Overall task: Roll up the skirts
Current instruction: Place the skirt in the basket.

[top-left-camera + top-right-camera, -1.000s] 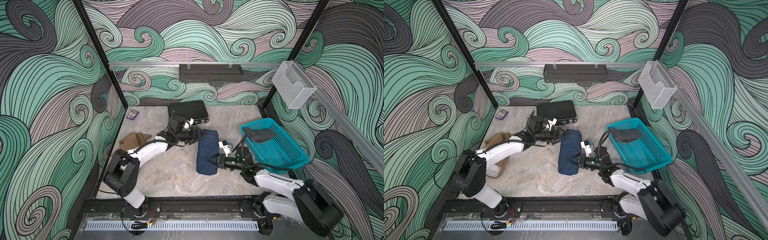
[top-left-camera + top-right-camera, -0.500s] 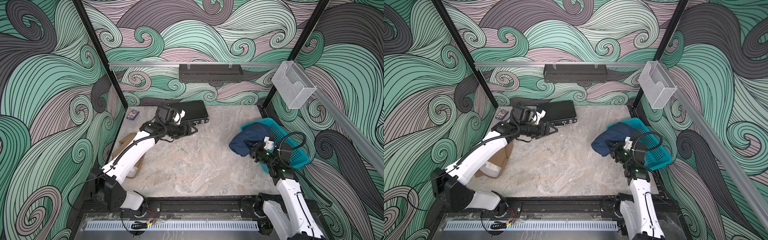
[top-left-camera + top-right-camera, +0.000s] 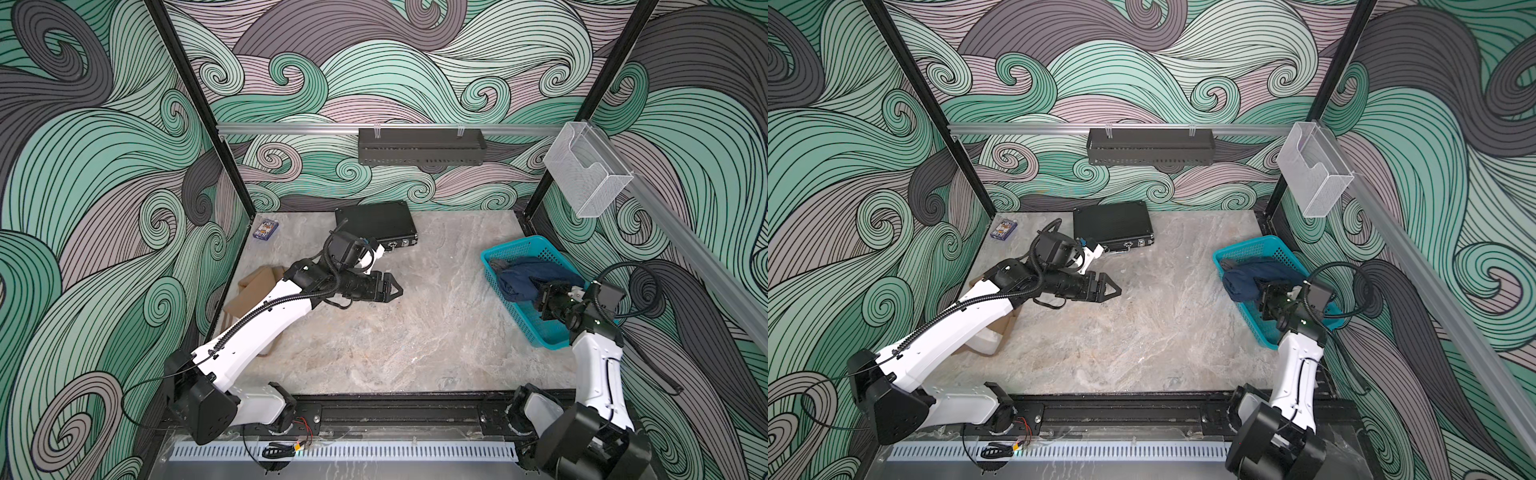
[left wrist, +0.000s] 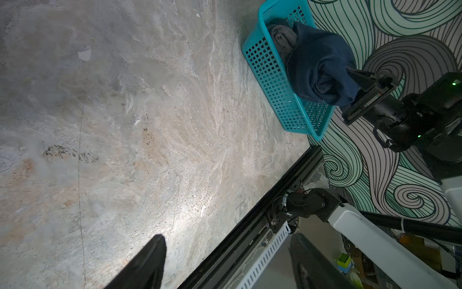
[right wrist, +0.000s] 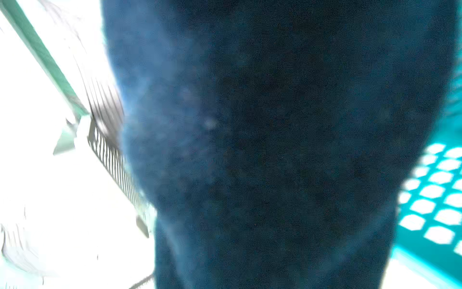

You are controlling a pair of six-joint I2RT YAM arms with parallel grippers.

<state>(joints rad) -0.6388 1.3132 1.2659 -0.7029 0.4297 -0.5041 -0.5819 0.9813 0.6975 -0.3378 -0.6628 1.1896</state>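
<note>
My right gripper will drop the dark blue denim skirt inside the teal basket (image 3: 508, 276), next to the rolled dark grey skirt.
The rolled dark blue denim skirt (image 3: 524, 279) (image 3: 1246, 279) (image 4: 322, 62) hangs over the teal basket (image 3: 516, 246) (image 3: 1246, 244) (image 4: 265, 65), and my right gripper (image 3: 545, 294) (image 3: 1266, 297) (image 4: 356, 82) is shut on its end. Denim (image 5: 275, 150) fills the right wrist view and hides the jaws. A rolled dark grey skirt (image 3: 495, 264) (image 3: 1228, 264) (image 4: 281, 37) lies in the basket's far end. Under my left arm at the table's left edge lies the tan-brown cardboard box (image 3: 255, 284). My left gripper (image 3: 395, 286) (image 3: 1115, 291) (image 4: 227, 250) hovers open and empty over the table's middle.
A black hard case (image 3: 374, 222) (image 3: 1111, 222) sits at the back of the table, just behind my left wrist. A small card box (image 3: 266, 230) (image 3: 1004, 228) lies in the back left corner. A black rail (image 4: 250, 225) borders the front edge.
My right arm carried the rolled denim skirt from the table's middle over to the basket. My left gripper let go of it, drew back leftward and opened wider.
</note>
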